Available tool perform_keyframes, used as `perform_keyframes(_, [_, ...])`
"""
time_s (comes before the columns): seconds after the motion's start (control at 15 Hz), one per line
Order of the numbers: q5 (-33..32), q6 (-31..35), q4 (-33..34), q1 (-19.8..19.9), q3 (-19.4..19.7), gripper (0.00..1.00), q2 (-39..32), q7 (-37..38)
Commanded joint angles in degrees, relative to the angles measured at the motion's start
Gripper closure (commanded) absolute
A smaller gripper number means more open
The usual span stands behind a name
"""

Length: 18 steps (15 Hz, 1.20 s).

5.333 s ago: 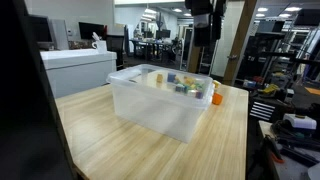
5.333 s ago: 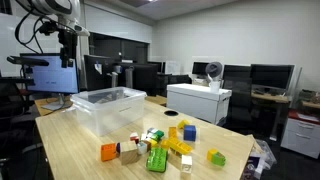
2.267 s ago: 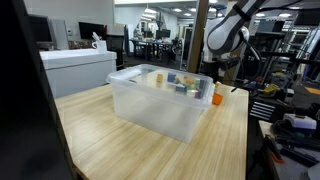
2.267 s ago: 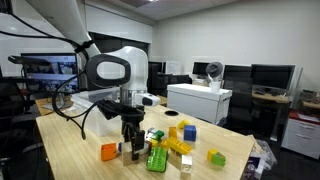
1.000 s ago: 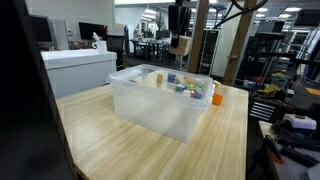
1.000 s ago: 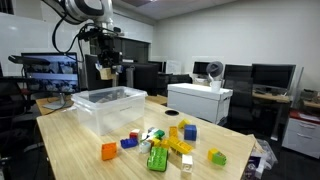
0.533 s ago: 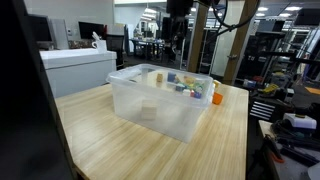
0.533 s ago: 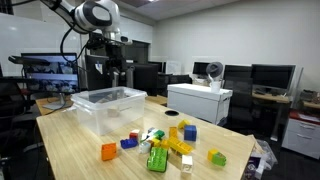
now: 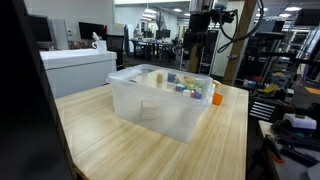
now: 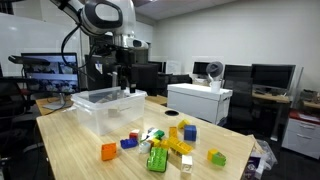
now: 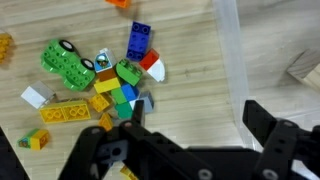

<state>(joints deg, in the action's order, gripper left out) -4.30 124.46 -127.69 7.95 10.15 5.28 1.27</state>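
The orange block (image 11: 119, 3) sits at the pile's edge, near the blue brick. I need to move my gripper to it next and close on its sides.
My gripper (image 11: 195, 118) is open, with nothing between its black fingers (image 11: 262, 112). It hangs high above the table, over the gap between the clear plastic bin (image 10: 108, 107) and a pile of toy bricks. In the wrist view the pile lies at the left: a green wheeled piece (image 11: 68, 62), a blue brick (image 11: 140, 40), a yellow brick (image 11: 62, 113). The bin's rim (image 11: 228, 60) runs down the right, with a tan block (image 11: 306, 66) inside. In both exterior views the gripper (image 9: 198, 50) (image 10: 125, 82) hangs above the bin's right end.
The wooden table (image 9: 120, 140) (image 10: 90, 150) carries the bin (image 9: 160, 100) and the bricks, with an orange block (image 10: 108, 151) and a lime block (image 10: 216, 157) at the pile's edges. A white cabinet (image 10: 198, 102) and desks with monitors stand around.
A second ago the gripper held a tan block above the bin. It has opened, the block now lies in the bin, and the arm has swung towards the brick pile.
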Motion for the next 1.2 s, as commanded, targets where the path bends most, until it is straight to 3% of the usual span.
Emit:
perform_keyframes(0.0, [3.24,2.60,-5.91,0.78,0.90,0.00,1.32,-8.48])
perform_keyframes(0.07, [3.50,2.50,-7.46,0.96,1.34,0.00,0.72,-10.69])
perform_keyframes(0.13, [1.98,0.81,-4.41,0.75,0.67,0.00,-0.05,-6.61])
perform_keyframes(0.33, [1.98,0.85,-4.70,0.75,0.69,0.00,-0.28,-6.86])
perform_keyframes(0.73, [-2.42,5.46,-8.21,3.22,2.05,0.00,-1.60,4.12])
perform_keyframes(1.13, [-5.01,5.68,-11.05,6.31,4.71,0.00,-1.99,3.62])
